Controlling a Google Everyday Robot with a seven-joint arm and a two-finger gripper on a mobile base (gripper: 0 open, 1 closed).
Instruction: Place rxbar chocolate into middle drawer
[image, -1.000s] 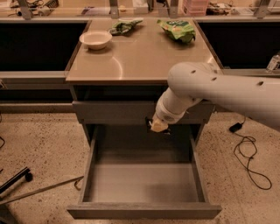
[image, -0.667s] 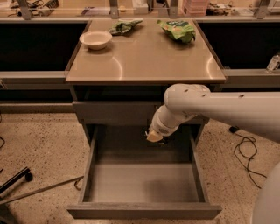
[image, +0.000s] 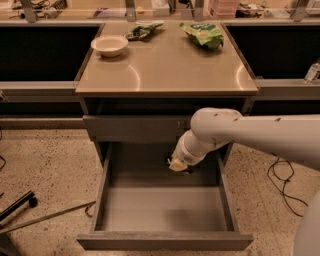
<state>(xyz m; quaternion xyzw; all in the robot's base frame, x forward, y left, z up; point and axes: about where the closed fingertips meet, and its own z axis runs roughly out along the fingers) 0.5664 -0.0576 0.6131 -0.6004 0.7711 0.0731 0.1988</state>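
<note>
The robot's gripper needs to release the rxbar chocolate on the middle drawer's bare bottom (image: 172, 209), just behind the middle of that drawer's front panel.
The middle drawer (image: 104, 200) is pulled out wide; it is a deep grey box with tall side walls and a plain front panel (image: 165, 241). Its floor looks bare. My gripper (image: 177, 164) hangs from the white arm (image: 250, 132), which comes in from the right, and sits inside the drawer's back part, just below the closed drawer front (image: 130, 129) above it. A small dark shape shows at the gripper's tip. I cannot tell whether it is the rxbar chocolate; the bar shows nowhere else.
On the cabinet top stand a white bowl (image: 109, 45), a green snack bag (image: 202, 34) and a darker bag (image: 143, 30). Cables (image: 285, 185) lie on the floor at the right, and a thin rod (image: 45, 217) and a black wheeled leg (image: 17, 205) at the left.
The gripper has moved down and slightly left, from in front of the upper drawer front into the back of the open drawer.
</note>
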